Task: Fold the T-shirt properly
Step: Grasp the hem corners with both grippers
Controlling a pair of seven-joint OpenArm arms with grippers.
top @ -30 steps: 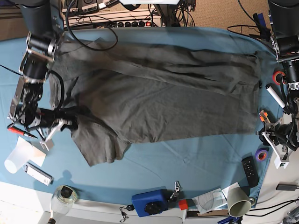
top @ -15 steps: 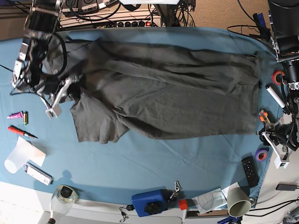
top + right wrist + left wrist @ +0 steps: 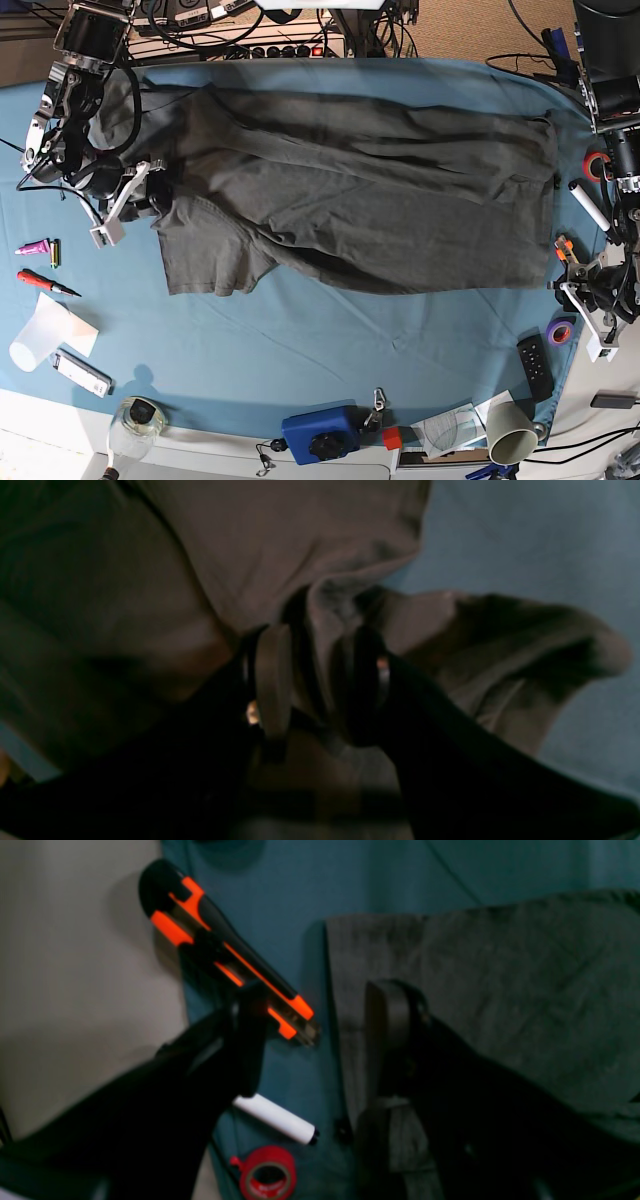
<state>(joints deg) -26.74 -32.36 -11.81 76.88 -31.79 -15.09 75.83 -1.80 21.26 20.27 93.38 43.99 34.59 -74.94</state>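
Next, I move my left gripper next to the T-shirt's far corner (image 3: 537, 281) (image 3: 344, 939), beside the orange-black utility knife, and close it there.
The dark charcoal T-shirt (image 3: 360, 200) lies spread and wrinkled across the blue tablecloth (image 3: 330, 340). One sleeve (image 3: 205, 260) lies flat at its lower left. My right gripper (image 3: 140, 195) is at the shirt's left edge, opening around a bunched fold of the fabric (image 3: 325, 615), which passes between its fingers (image 3: 272, 680). My left gripper (image 3: 582, 280) is open and empty just off the shirt's lower right corner (image 3: 380, 950). In the left wrist view its fingers (image 3: 247, 1040) straddle the shirt's side edge over the cloth.
An orange-black utility knife (image 3: 225, 955), a white marker (image 3: 275, 1117) and a red tape roll (image 3: 265, 1175) lie beside the left gripper. A remote (image 3: 535, 365), purple tape (image 3: 560, 330), a blue box (image 3: 320, 432) and a cup (image 3: 510, 430) line the front. A red screwdriver (image 3: 40, 283) lies at the left.
My right gripper has moved toward the far edge of the table with the shirt's left edge in it, dragging the sleeve and lower hem that way. The left arm has not moved.
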